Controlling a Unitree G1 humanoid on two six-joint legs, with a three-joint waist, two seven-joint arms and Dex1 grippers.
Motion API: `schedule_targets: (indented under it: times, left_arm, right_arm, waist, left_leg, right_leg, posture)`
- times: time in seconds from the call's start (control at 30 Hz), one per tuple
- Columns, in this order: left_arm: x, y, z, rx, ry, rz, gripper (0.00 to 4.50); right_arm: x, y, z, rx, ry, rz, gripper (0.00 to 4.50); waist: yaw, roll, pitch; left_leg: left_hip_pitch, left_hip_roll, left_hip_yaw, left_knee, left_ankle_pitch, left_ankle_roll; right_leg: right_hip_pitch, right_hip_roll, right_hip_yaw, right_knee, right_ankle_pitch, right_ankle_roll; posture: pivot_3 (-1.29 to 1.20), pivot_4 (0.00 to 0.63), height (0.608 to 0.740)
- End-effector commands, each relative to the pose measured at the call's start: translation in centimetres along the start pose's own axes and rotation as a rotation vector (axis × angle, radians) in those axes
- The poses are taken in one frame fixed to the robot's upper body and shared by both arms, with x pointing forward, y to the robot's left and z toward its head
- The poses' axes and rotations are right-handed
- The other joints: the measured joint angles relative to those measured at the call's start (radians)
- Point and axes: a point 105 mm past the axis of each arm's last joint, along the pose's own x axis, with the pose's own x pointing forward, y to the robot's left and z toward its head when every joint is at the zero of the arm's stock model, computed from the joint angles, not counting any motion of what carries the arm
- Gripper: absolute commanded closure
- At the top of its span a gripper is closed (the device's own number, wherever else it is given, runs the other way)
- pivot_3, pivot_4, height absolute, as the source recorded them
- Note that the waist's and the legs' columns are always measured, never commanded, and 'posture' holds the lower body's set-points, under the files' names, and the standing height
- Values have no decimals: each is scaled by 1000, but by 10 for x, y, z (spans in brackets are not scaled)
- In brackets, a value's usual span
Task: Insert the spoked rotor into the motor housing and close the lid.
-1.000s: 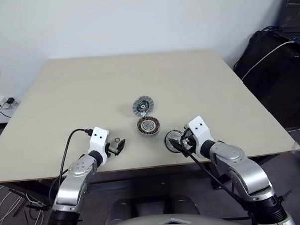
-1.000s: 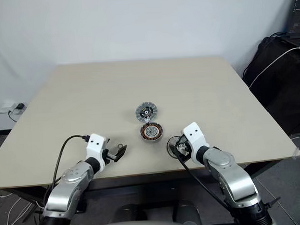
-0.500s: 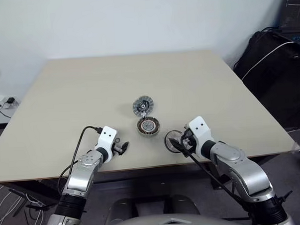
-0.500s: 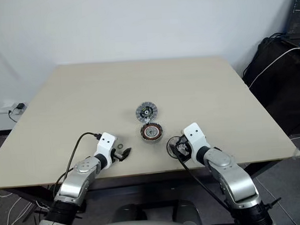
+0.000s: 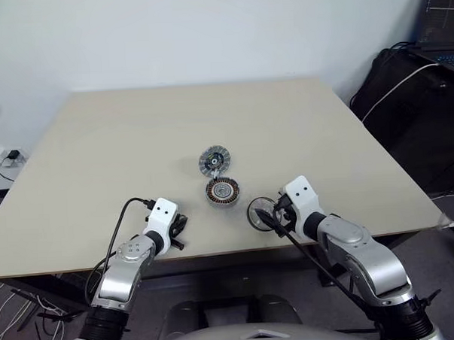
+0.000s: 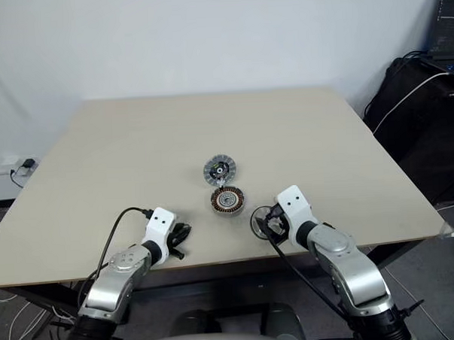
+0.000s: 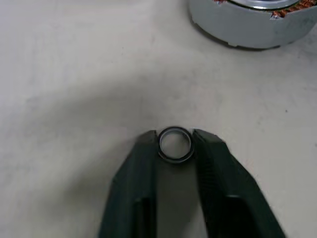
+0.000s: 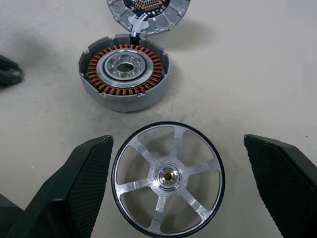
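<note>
My left gripper is going to release the tiny metal ring on the central part of the motor housing (image 5: pixel 222 190), inside the coils.
The spoked rotor (image 8: pixel 168 176), a six-spoked silvery wheel with a dark rim, lies flat on the table near its front edge. My right gripper (image 8: pixel 177 144) stands open with one finger on each side of it, apart from the rim. Just beyond sits the motor housing (image 8: pixel 124 72), a round cup with copper-brown coils. The lid (image 5: pixel 214 160), a silvery round cover, lies behind the housing, joined to it by wires. My left gripper (image 7: pixel 175 144) is low on the table left of the housing, shut on a tiny metal ring (image 7: pixel 175 145).
The beige table (image 5: pixel 135 129) stretches wide behind the parts. A black bag (image 5: pixel 413 109) and a laptop (image 5: pixel 440 17) stand off its right side. Cables and a wall socket (image 5: pixel 8 155) are at the left. The front table edge runs just under both grippers.
My left gripper has moved right and down onto the tiny ring and its fingers have closed on it. The right gripper and the motor parts have stayed put.
</note>
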Motion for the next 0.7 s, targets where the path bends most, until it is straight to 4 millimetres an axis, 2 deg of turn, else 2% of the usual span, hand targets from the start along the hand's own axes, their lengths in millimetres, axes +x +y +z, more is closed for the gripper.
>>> schedule_targets:
  times: [0.03, 0.1, 0.2, 0.33, 0.53, 0.7]
  left_arm:
    - [-6, 2, 14, 19, -42, 12, 3820]
    - [-7, -3, 25, 21, -81, -7, 3820]
    - [-4, -19, 60, 26, -195, -75, 3820]
    - [12, -43, 103, 53, -307, -161, 3820]
    - [41, -68, 129, 115, -331, -231, 3820]
    - [70, -74, 132, 158, -296, -217, 3820]
  right_arm:
    - [-3, -4, 15, -17, -60, -20, 0]
    - [-3, -4, 14, -16, -60, -21, 0]
    - [-2, -4, 15, -15, -61, -21, 0]
    - [-1, -4, 16, -17, -65, -21, 0]
    - [-2, -4, 18, -17, -76, -29, 0]
    - [-6, -6, 19, -11, -91, -59, 0]
  waist:
    - [1, 0, 0]
    - [3, 0, 0]
    - [8, -1, 1]
    - [18, -1, 1]
    - [13, -1, 0]
    - [12, -1, 0]
  left_leg:
    - [0, 0, 0, 0, 0, 0]
    - [0, 0, 0, 0, 0, 0]
    - [-1, -1, 0, 0, 0, 0]
    - [-2, -1, 0, 2, 0, 1]
    - [-2, -2, 0, 3, 2, 5]
    - [-3, -1, 0, 3, 3, 6]
  right_leg:
    - [0, 0, 0, 0, 0, 0]
    - [0, 0, 0, 0, 0, 0]
    - [0, 0, 0, 0, 0, 0]
    - [1, 0, 0, 0, 1, 1]
    - [3, 2, 1, 0, 2, 3]
    - [4, 3, 1, 0, 2, 3]
  posture:
    - [0, 0, 740]
    - [0, 0, 740]
    - [0, 0, 740]
    - [0, 0, 740]
    - [0, 0, 740]
    - [0, 0, 740]
